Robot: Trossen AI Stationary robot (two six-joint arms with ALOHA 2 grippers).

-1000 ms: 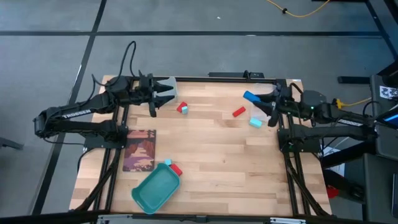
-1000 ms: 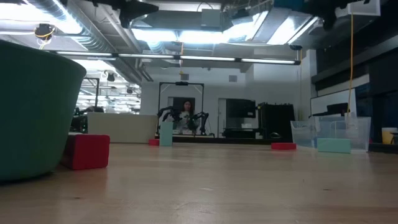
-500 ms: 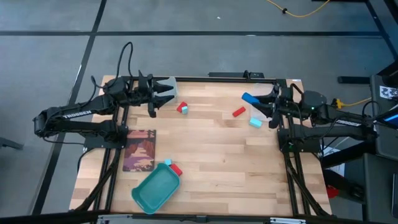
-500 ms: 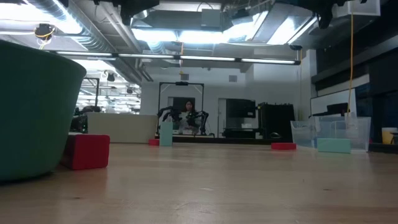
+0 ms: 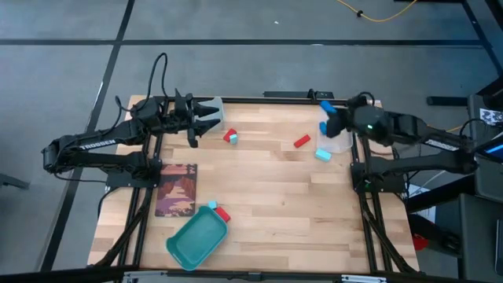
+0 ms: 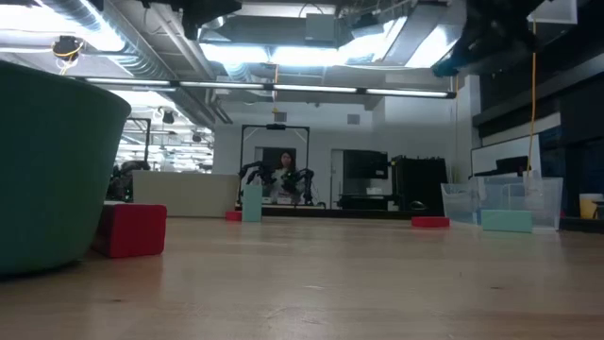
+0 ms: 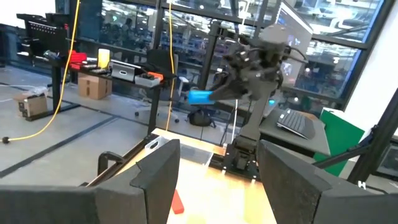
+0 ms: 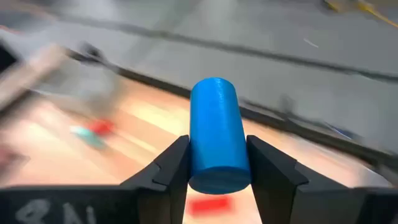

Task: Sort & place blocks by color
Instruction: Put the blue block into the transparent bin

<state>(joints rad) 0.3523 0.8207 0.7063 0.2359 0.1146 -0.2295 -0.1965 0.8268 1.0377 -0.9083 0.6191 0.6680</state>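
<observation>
Next, my right gripper releases the bright blue cylinder block inside the clear bin [image 5: 339, 142] beside the lone cyan block. The bright blue block is now over the table's far corner.
My right gripper [image 5: 333, 119] is up over the table's far right corner, shut on a bright blue cylinder block [image 8: 214, 130]; the block also shows in the high view [image 5: 327, 110]. My left gripper [image 5: 214, 118] hangs open and holds nothing over the far left. On the table lie a red block with a cyan block [image 5: 230, 136], a red block [image 5: 302, 141] and a cyan block [image 5: 322, 155]. A cyan block [image 5: 212, 206] and a red block [image 5: 223, 214] rest by the teal tray [image 5: 196, 240]. My right gripper pinches the blue block's rounded sides [image 8: 198, 167] between its two fingers [image 8: 171, 167], at the end nearer the wrist. The block runs along the fingers and sticks out past their tips. It is lifted clear of the table.
A clear bin [image 5: 339, 141] stands at the far right by the right arm, an opaque grey-white one by the left gripper. A dark picture card [image 5: 176, 189] lies at the left edge. Bare wood spreads across the table's middle and near right.
My right gripper has swung about and tipped downward while sinking slightly, keeping its hold. The blue block, which pointed toward the table's middle, now stands nearer the far right corner, turned about. The left arm has kept still.
</observation>
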